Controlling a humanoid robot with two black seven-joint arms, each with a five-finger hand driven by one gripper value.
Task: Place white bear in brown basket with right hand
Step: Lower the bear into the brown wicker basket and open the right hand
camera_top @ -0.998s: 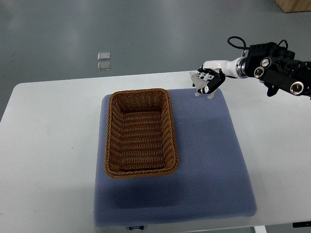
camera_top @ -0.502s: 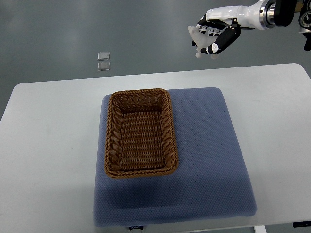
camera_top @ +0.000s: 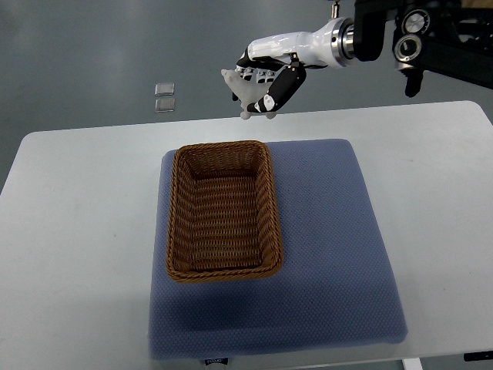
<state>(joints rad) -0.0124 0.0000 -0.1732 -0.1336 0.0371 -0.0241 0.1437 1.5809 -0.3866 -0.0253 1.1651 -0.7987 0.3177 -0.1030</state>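
Next, my right gripper lets go of the white bear on the far half of the brown basket's bottom (camera_top: 221, 191).
My right hand (camera_top: 264, 83) is raised high over the far edge of the table, its arm coming in from the upper right. Its fingers are curled around the white bear (camera_top: 243, 91), of which much shows past the fingers: its pale head and body stick out to the left and two feet hang below. The brown wicker basket (camera_top: 222, 210) sits empty on the left half of the blue mat (camera_top: 331, 247), below and slightly left of the hand. My left arm does not show.
The mat lies on a white table (camera_top: 77, 231). Two small clear squares (camera_top: 164, 96) lie on the grey floor beyond the table's far edge.
The right hand lifted the bear off the mat's far right corner, rose, and has swung left to a spot above the basket's far end.
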